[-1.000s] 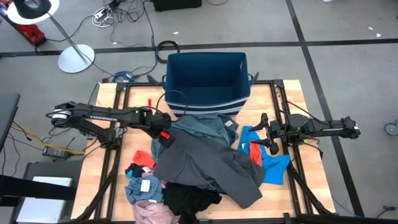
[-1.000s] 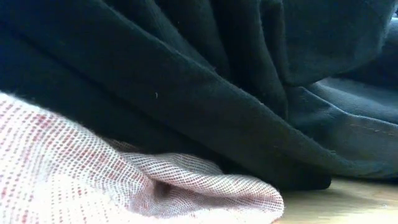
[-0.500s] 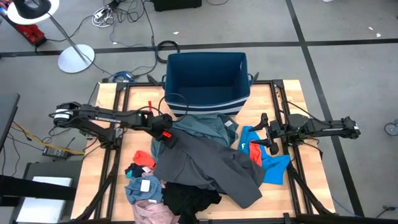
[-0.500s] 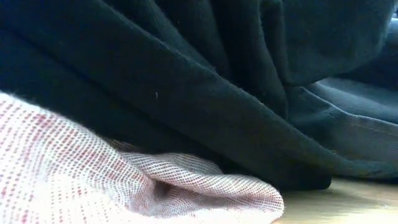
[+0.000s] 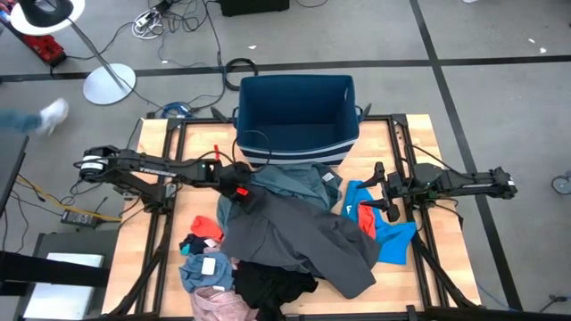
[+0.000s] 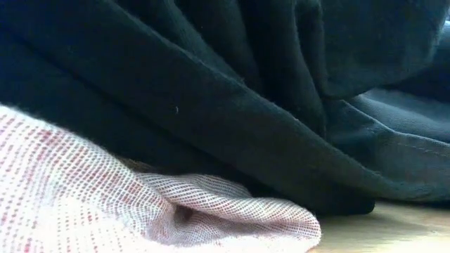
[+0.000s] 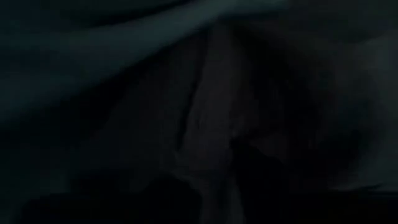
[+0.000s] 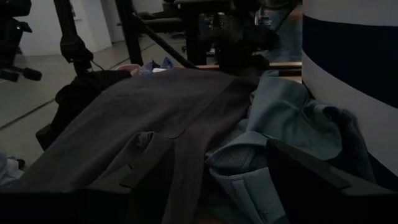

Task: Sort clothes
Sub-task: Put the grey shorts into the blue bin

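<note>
The corner of the grey garment rests against the teal garment under my left gripper, so next I open it, lift clear and pinch only the grey garment's cloth (image 5: 261,212).
The clothes lie heaped on the table: a large grey garment (image 5: 303,236) in the middle and a teal one (image 5: 294,183) behind it, against the bin. A black one (image 5: 272,285) and a pink one (image 5: 219,306) lie at the near edge. At the right is a bright blue piece (image 5: 388,236), at the left a red-orange one (image 5: 207,226). My left gripper (image 5: 239,194) is down at the grey garment's far left corner, and dark cloth fills its wrist view. My right gripper (image 5: 375,189) stands open over the blue piece, with the grey garment (image 8: 143,112) and the teal one (image 8: 280,118) beyond it.
A dark blue bin (image 5: 299,111) with a white stripe stands at the table's far edge. In the low view, black cloth (image 6: 211,91) and pink mesh cloth (image 6: 84,204) block the sight. A person's blurred limb (image 5: 40,118) shows on the floor left of the table.
My left gripper has moved a little toward the grey garment's far left corner and tipped further down. A person's blurred limb has come into view at the left.
</note>
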You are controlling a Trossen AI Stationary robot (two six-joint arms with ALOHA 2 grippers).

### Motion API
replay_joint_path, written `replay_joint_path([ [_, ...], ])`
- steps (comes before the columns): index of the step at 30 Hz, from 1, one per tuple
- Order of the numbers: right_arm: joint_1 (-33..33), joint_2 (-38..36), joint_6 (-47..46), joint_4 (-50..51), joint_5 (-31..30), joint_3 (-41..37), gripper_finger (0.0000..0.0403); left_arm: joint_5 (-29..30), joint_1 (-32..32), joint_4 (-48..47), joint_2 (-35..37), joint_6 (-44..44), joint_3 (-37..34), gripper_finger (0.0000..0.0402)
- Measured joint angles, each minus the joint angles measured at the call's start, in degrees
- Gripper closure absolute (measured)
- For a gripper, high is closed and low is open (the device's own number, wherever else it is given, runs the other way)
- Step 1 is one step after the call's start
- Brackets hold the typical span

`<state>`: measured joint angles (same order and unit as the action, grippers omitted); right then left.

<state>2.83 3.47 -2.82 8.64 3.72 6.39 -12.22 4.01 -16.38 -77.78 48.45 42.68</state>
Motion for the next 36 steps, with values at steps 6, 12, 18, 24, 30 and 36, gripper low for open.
replay_joint_path([
  [6,0.0,0.0,0.0,0.0,0.0,0.0,0.0149,-3.3,-1.1,7.0,0.0,2.9,0.0,0.0395],
  [12,0.0,0.0,0.0,0.0,0.0,0.0,0.0149,-4.6,-2.8,11.7,0.2,4.8,0.1,0.0398],
  [18,0.0,0.0,0.0,0.0,0.0,0.0,0.0149,-4.8,-3.7,10.6,0.2,4.5,1.2,0.0400],
  [24,0.0,0.0,0.0,0.0,0.0,0.0,0.0149,-4.7,-3.7,12.1,0.2,3.6,1.2,0.0380],
  [30,0.0,0.0,0.0,0.0,0.0,0.0,0.0149,-4.6,-3.5,13.1,0.2,4.6,1.2,0.0319],
  [36,0.0,0.0,0.0,0.0,0.0,0.0,0.0149,-4.6,-1.8,5.3,0.2,3.0,1.2,0.0259],
])
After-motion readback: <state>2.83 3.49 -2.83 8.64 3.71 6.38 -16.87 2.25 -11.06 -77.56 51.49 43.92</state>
